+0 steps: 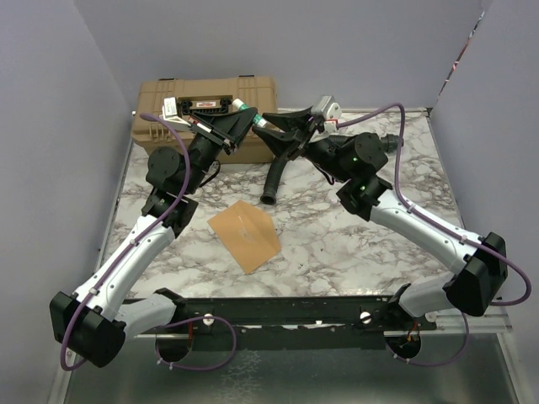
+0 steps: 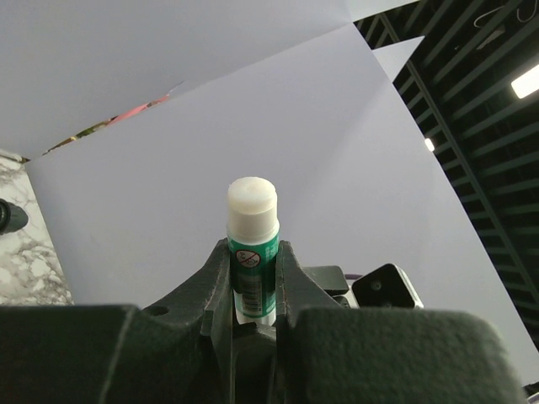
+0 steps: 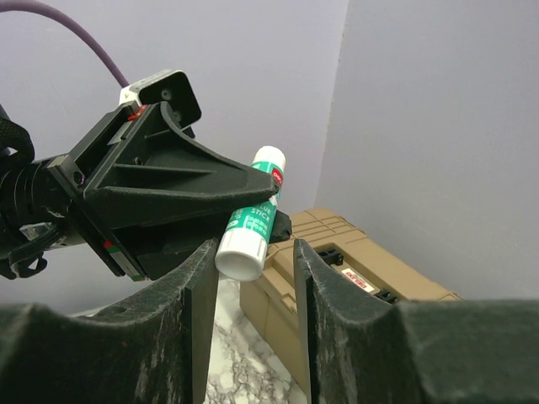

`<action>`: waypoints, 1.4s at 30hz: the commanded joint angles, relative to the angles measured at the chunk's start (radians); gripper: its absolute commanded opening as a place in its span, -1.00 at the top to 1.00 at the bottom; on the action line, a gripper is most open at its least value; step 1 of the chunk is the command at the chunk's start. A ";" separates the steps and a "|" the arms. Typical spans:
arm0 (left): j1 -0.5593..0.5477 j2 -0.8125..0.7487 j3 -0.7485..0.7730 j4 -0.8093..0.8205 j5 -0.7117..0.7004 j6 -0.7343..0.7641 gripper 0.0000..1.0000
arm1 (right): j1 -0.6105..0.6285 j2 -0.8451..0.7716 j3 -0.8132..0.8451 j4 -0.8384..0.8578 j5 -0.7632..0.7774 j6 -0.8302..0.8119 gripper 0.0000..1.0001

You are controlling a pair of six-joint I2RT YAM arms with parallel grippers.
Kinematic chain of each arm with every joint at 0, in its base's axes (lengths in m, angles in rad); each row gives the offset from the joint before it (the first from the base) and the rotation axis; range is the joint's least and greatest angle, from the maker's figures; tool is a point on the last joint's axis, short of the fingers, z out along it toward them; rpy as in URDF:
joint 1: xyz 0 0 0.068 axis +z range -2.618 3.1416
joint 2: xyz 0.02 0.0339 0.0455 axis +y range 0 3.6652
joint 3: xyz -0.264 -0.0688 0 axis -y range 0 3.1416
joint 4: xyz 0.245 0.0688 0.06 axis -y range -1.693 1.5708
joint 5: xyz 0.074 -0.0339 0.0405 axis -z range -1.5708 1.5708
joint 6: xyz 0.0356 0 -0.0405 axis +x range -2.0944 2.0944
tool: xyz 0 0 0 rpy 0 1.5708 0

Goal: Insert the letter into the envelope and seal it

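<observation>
My left gripper will grip the far white end [image 1: 240, 104], but as it holds the glue stick crosswise by its green middle, my right gripper will take the glue stick first.
The orange-tan envelope [image 1: 244, 236] lies flat on the marble table, between the two arms and apart from both grippers. The letter does not show as a separate sheet. My left gripper [image 1: 250, 114] [image 2: 253, 247] is raised over the back of the table and shut on a green and white glue stick [image 1: 239, 105] [image 2: 252, 220] [image 3: 253, 217]. My right gripper [image 1: 268, 126] [image 3: 253, 250] faces it. Its jaws are open around the stick's white end. That end sits close to one finger, and a gap remains on the other side.
A tan toolbox [image 1: 206, 105] [image 3: 354, 269] stands at the back left, just behind the raised grippers. A black tube [image 1: 274, 181] lies on the marble table [image 1: 354, 244] below them. Purple walls close in the left, back and right sides.
</observation>
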 commanded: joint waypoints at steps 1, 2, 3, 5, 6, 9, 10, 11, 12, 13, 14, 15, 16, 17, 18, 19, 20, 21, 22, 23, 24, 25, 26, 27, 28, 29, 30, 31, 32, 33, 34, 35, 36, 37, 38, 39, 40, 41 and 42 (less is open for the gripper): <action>0.003 -0.006 -0.013 0.014 0.004 -0.005 1.00 | -0.007 0.003 -0.005 0.097 0.064 -0.023 0.21; 0.004 -0.004 -0.012 0.014 0.004 -0.005 1.00 | -0.007 0.006 -0.006 0.099 0.064 -0.025 0.24; 0.004 -0.004 -0.011 0.014 0.005 -0.005 1.00 | -0.008 0.008 -0.005 0.102 0.065 -0.026 0.26; 0.004 -0.001 -0.009 0.014 0.005 -0.007 1.00 | -0.006 0.014 -0.002 0.105 0.068 -0.030 0.27; 0.003 0.000 -0.009 0.014 0.005 -0.007 1.00 | -0.006 0.017 -0.001 0.108 0.069 -0.031 0.24; 0.005 -0.003 -0.009 0.014 0.000 -0.003 1.00 | -0.006 0.022 -0.001 0.119 0.075 -0.040 -0.06; 0.005 -0.006 -0.011 0.014 -0.005 -0.001 1.00 | -0.004 0.025 -0.001 0.121 0.078 -0.043 -0.09; 0.004 -0.007 -0.012 0.014 -0.008 0.000 1.00 | -0.003 0.027 -0.001 0.122 0.082 -0.046 -0.10; 0.005 -0.008 -0.012 0.014 -0.009 0.002 1.00 | -0.002 0.029 0.000 0.122 0.084 -0.049 -0.10; 0.005 -0.010 -0.011 0.014 -0.010 0.004 1.00 | -0.002 0.031 0.002 0.121 0.086 -0.051 -0.08; 0.005 -0.010 -0.011 0.014 -0.009 0.003 1.00 | -0.001 0.034 0.004 0.117 0.085 -0.054 -0.04; 0.005 -0.011 -0.012 0.014 -0.009 0.003 1.00 | 0.000 0.037 0.008 0.114 0.084 -0.055 0.04; 0.005 -0.010 -0.012 0.014 -0.010 0.003 1.00 | 0.000 0.040 0.012 0.109 0.082 -0.056 0.10; 0.005 -0.010 -0.012 0.014 -0.008 0.001 1.00 | 0.001 0.042 0.015 0.105 0.079 -0.057 0.17; 0.005 -0.010 -0.012 0.014 -0.007 0.001 1.00 | 0.001 0.045 0.016 0.104 0.078 -0.057 0.26; 0.006 -0.008 -0.011 0.014 -0.005 0.001 1.00 | 0.001 0.047 0.018 0.104 0.077 -0.056 0.30; 0.006 -0.007 -0.011 0.014 -0.002 0.001 1.00 | 0.001 0.050 0.021 0.102 0.076 -0.055 0.32; 0.005 -0.006 -0.011 0.015 0.001 0.001 1.00 | 0.001 0.052 0.024 0.102 0.074 -0.054 0.36; 0.005 -0.005 -0.010 0.016 0.003 0.001 1.00 | 0.002 0.055 0.026 0.101 0.073 -0.053 0.39; 0.006 -0.004 -0.009 0.019 0.006 0.003 1.00 | 0.003 0.057 0.029 0.101 0.075 -0.047 0.44; 0.006 -0.001 -0.009 0.023 0.014 0.007 1.00 | 0.002 0.058 0.034 0.096 0.083 -0.037 0.54; 0.006 0.003 -0.006 0.025 0.024 0.013 1.00 | 0.001 0.055 0.039 0.087 0.090 -0.026 0.62; 0.005 0.006 -0.003 0.025 0.036 0.020 1.00 | 0.002 0.053 0.045 0.076 0.103 -0.016 0.71; 0.006 0.008 -0.003 0.026 0.045 0.029 0.93 | 0.002 0.050 0.043 0.072 0.118 -0.007 0.80; 0.006 0.007 -0.004 0.025 0.055 0.039 0.79 | 0.002 0.046 0.038 0.072 0.135 0.005 0.87; 0.009 0.006 -0.006 0.025 0.067 0.051 0.58 | 0.001 0.039 0.031 0.071 0.154 0.013 0.95; 0.014 0.006 -0.008 0.025 0.083 0.064 0.31 | 0.000 0.032 0.024 0.063 0.171 0.019 0.98; 0.024 0.007 -0.008 0.026 0.108 0.074 0.07 | -0.005 0.024 0.017 0.058 0.182 0.029 0.99; 0.038 0.009 -0.006 0.028 0.146 0.078 -0.35 | -0.018 0.015 0.007 0.055 0.179 0.078 0.99; 0.053 0.011 -0.007 0.031 0.177 0.071 -0.57 | -0.036 0.007 -0.007 0.057 0.161 0.128 0.99; 0.073 0.014 -0.010 0.046 0.207 0.064 -0.71 | -0.057 -0.002 -0.021 0.062 0.138 0.174 0.99; 0.090 0.015 -0.013 0.064 0.235 0.055 -0.83 | -0.084 -0.011 -0.041 0.071 0.122 0.232 0.99; 0.109 0.016 -0.015 0.076 0.260 0.048 -0.93 | -0.110 -0.020 -0.059 0.082 0.102 0.286 0.99; 0.129 0.017 -0.014 0.081 0.288 0.042 -0.97 | -0.135 -0.028 -0.077 0.092 0.078 0.331 0.99; 0.146 0.021 -0.011 0.082 0.317 0.039 -0.98 | -0.155 -0.038 -0.092 0.093 0.059 0.372 0.99; 0.167 0.026 -0.008 0.082 0.344 0.035 -0.98 | -0.173 -0.049 -0.102 0.085 0.041 0.406 0.99; 0.182 0.033 -0.003 0.083 0.374 0.032 -0.98 | -0.190 -0.059 -0.106 0.071 0.025 0.445 0.99; 0.195 0.041 0.004 0.082 0.403 0.032 -0.98 | -0.203 -0.070 -0.108 0.053 0.005 0.471 0.99; 0.203 0.051 0.013 0.083 0.432 0.032 -0.98 | -0.214 -0.081 -0.108 0.031 -0.016 0.494 0.99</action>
